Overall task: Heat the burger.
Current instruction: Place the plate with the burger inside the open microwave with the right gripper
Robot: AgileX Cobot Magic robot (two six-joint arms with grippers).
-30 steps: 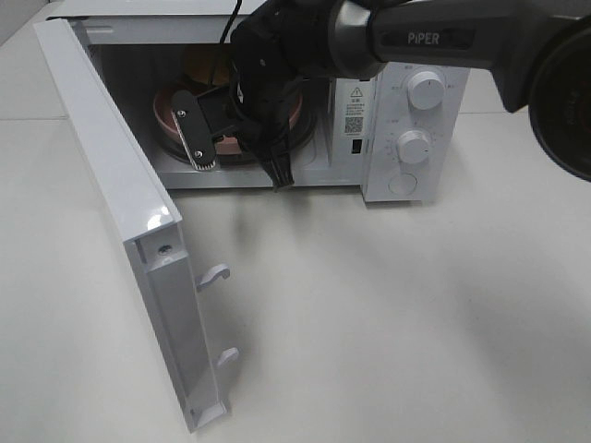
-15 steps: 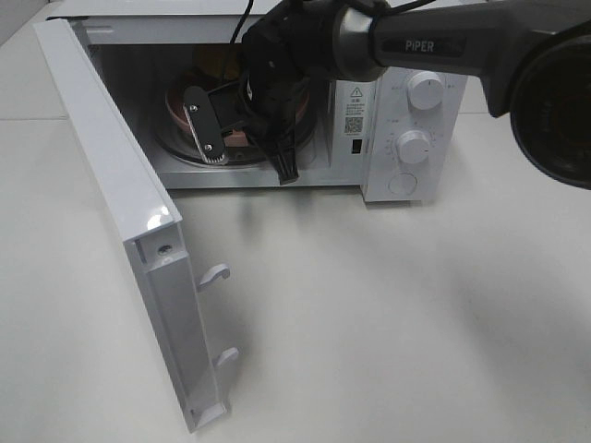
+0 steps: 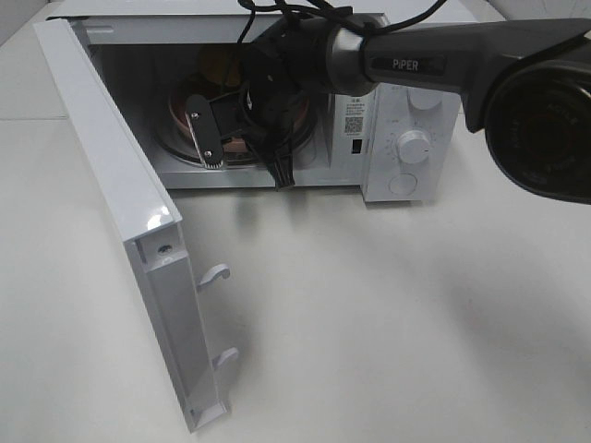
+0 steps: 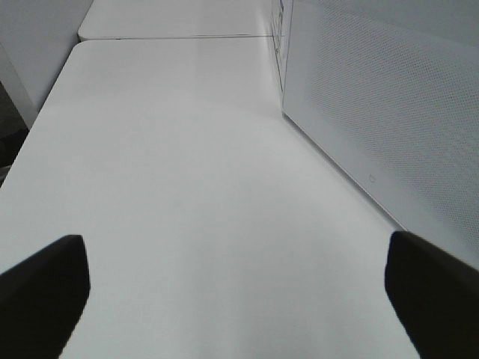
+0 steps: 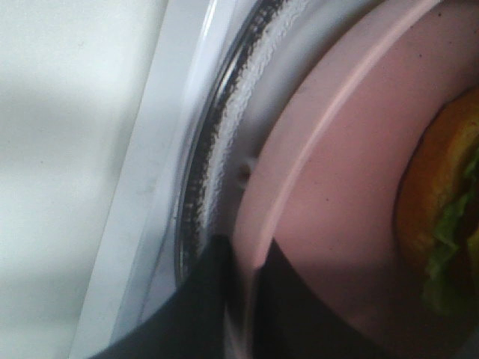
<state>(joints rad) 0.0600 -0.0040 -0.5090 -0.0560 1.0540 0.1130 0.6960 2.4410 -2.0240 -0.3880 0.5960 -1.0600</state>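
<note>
I will let go of the pink plate with my right gripper on the glass turntable, shifted [image 3: 209, 108] toward the side with the open door. The plate is now inside the open microwave.
The burger [image 3: 211, 66] sits on a round pink plate [image 3: 181, 109] inside the open microwave [image 3: 388, 138]; only a bit of its golden bun shows behind the arm. My right gripper [image 3: 198, 118] reaches into the cavity, shut on the plate's near rim. In the right wrist view its dark fingers [image 5: 202, 299] pinch the plate's rim [image 5: 329, 127], with the burger's [image 5: 445, 202] bun and green lettuce at the picture's edge. The plate lies over the glass turntable [image 5: 213, 157]. My left gripper [image 4: 238, 299] hangs open over bare table, holding nothing.
The microwave door [image 3: 120, 212] stands swung out to the left, its latch hooks [image 3: 214, 274] pointing right. Its perforated panel [image 4: 389, 112] stands close beside the left gripper. Two white knobs [image 3: 413, 146] are on the microwave's right panel. White table [image 3: 388, 323] spreads in front.
The right arm has pushed a little deeper into the microwave, carrying the pink plate with the burger further onto the turntable. The left gripper's state is unchanged.
</note>
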